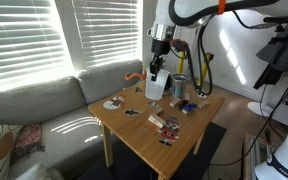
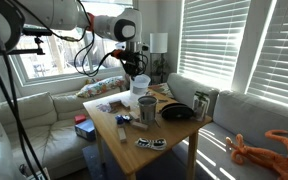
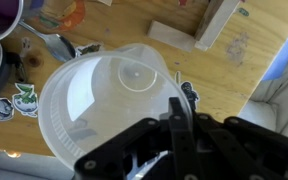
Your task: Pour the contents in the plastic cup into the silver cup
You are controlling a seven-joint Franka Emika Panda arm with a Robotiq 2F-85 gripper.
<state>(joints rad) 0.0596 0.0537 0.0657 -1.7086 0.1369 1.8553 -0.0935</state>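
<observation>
Next, I set the plastic cup down with my gripper on the wooden table point(image 1: 147, 104) point(image 3: 122, 77), among the stickers close to the small blocks. The plastic cup is now upright beside the silver cup.
The plastic cup point(image 3: 104, 95) is a big frosted-white tumbler that fills the wrist view from above, standing upright. My gripper point(image 3: 177, 112) is shut on its rim, with one finger inside the wall and one outside. In both exterior views the gripper point(image 1: 159, 66) point(image 2: 134, 68) comes straight down onto the plastic cup point(image 1: 154, 87) point(image 2: 138, 88) over the wooden table. The silver cup point(image 1: 180, 86) point(image 2: 147, 109) stands upright on the table right beside it. What the tumbler holds does not show.
The small wooden table point(image 1: 184, 125) carries stickers, small blocks point(image 1: 167, 127) and a black case point(image 2: 177, 113). A grey sofa point(image 1: 44, 120) runs along two sides under blinds. An orange toy point(image 2: 259, 148) lies on the sofa.
</observation>
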